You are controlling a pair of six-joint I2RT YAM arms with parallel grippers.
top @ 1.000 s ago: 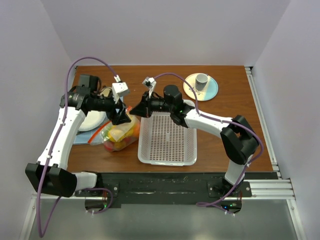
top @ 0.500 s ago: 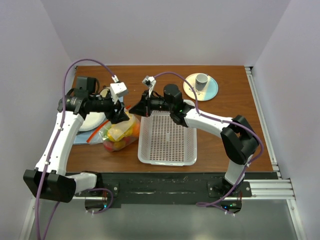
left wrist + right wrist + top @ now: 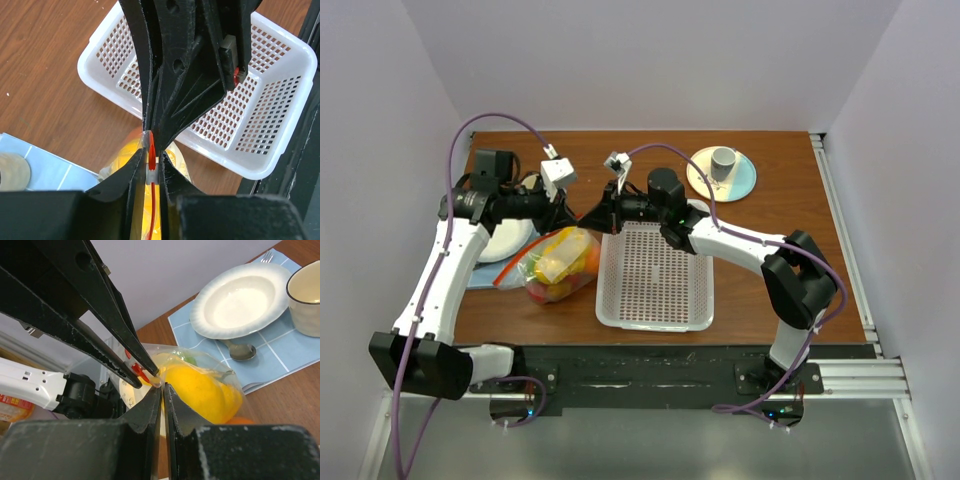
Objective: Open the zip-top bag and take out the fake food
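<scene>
The robot's right gripper pinches only the tip of the bag's corner, so it should open and take hold again of the zip's end point(image 3: 152, 150) while the left gripper holds the slider.
The clear zip-top bag point(image 3: 558, 266) lies left of the basket, its top corner lifted between both grippers. Fake food shows through it: a large yellow piece point(image 3: 202, 390), orange point(image 3: 588, 262) and red bits. In the left wrist view my left gripper point(image 3: 150, 163) is shut on the white slider point(image 3: 150, 169) of the orange-red zip strip point(image 3: 150, 155). My right gripper point(image 3: 163, 386) is shut on the bag's plastic edge just beside that slider, tip to tip with the left one. From above the two grippers, left point(image 3: 570, 214) and right point(image 3: 588, 217), meet over the bag's far end.
A white perforated basket point(image 3: 655, 312) stands right of the bag. A white plate point(image 3: 235, 300), a spoon point(image 3: 240, 351) and a cream cup point(image 3: 306, 297) rest on a blue mat point(image 3: 280, 347) at the left. A grey cup point(image 3: 723, 160) sits on a plate point(image 3: 740, 185) at the back right.
My left gripper's jaws closed from wide open onto the zip slider, and it shifted slightly toward the far side. The right gripper kept its grip and place.
</scene>
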